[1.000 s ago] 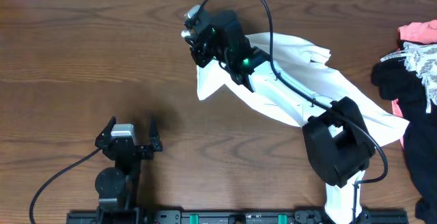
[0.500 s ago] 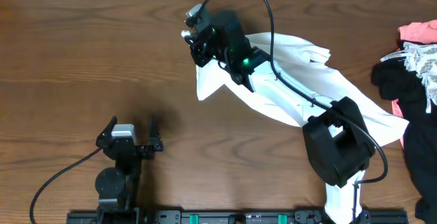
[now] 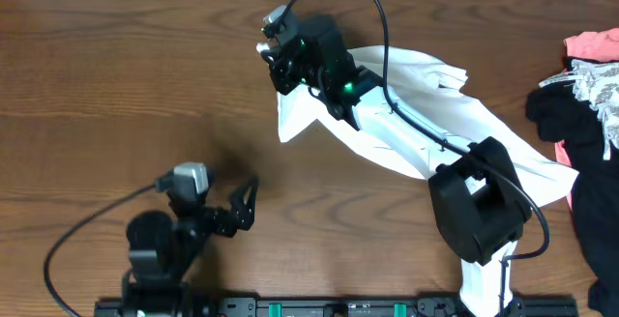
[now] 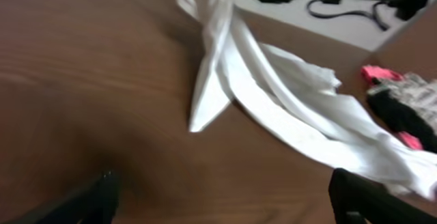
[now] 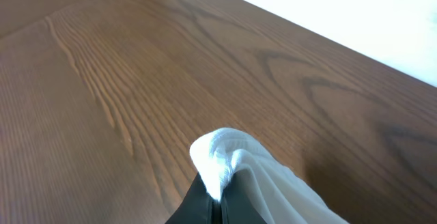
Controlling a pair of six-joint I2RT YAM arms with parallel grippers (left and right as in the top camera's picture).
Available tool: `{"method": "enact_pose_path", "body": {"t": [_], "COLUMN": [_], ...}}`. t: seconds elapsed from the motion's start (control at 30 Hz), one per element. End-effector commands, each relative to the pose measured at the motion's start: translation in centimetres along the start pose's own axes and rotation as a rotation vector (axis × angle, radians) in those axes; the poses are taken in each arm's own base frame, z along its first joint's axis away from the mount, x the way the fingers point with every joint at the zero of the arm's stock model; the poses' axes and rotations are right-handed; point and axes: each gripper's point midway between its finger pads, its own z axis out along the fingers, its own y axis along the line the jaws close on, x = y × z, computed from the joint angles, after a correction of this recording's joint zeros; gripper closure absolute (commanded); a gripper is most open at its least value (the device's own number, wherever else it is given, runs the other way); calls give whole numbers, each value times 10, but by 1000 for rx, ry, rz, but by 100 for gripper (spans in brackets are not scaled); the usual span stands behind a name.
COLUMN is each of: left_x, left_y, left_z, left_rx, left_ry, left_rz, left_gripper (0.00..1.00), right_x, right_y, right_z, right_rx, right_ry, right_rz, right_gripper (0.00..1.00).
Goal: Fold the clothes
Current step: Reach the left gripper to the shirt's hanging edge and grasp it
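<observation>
My left gripper is going to close on the low pointed corner (image 3: pixel 283 136) (image 4: pixel 197 124) of the white T-shirt, which hangs just a little below my right gripper.
The clothes are a white T-shirt (image 3: pixel 455 114), stretched in a rumpled band from the table's middle back toward the right front. My right gripper (image 3: pixel 282 77) holds its left end up off the table. The right wrist view has the dark jaws of the gripper (image 5: pixel 217 200) shut on a bunched white fold (image 5: pixel 222 159). My left gripper (image 3: pixel 240 209) is open over bare wood at the front left, well short of the shirt. In the left wrist view its fingers (image 4: pixel 92 200) stand wide apart, and the shirt (image 4: pixel 287 108) hangs ahead of them with a pointed corner touching the table.
A pile of other garments (image 3: pixel 590 75), pink, black and lace, lies at the right edge, also seen in the left wrist view (image 4: pixel 403 104). The right arm's forearm and elbow stand over the shirt's right part. The brown wooden table (image 3: pixel 116 75) ends at the back.
My left arm has swung round so its open gripper now points right toward the shirt instead of toward the back. The right gripper and shirt have not moved.
</observation>
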Motion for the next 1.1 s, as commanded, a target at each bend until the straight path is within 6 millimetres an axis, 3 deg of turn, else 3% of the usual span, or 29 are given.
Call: {"method": "enact_pose_path", "body": {"t": [0.0, 0.13, 0.27, 0.3, 0.57, 0.73, 0.87, 1.07], "left_x": [-18, -11, 21, 32, 49, 48, 45, 58], "left_y": [-15, -10, 1, 1, 15, 20, 45, 59], "left_z": [4, 27, 62, 80, 137, 154, 158, 168], "left_rx": [10, -36, -95, -94, -82, -80, -206, -243], "left_ry": [87, 220, 360, 394, 396, 358, 324, 341], "left_rz": [-14, 1, 22, 39, 49, 61, 84, 105], "left_gripper": [2, 2, 2, 2, 2, 2, 2, 2], "right_x": [-29, -36, -41, -43, -51, -51, -52, -52], "right_y": [12, 13, 12, 12, 13, 15, 19, 19], "right_z": [-11, -12, -13, -13, -15, -15, -15, -15], "right_rx": [-23, -25, -23, -23, -27, -36, -60, -62], "right_ry": [-64, -90, -101, -106, -141, -140, -144, -144], "right_rz": [3, -3, 8, 7, -2, -3, -6, -7], "right_gripper": [99, 99, 99, 99, 99, 99, 99, 99]}}
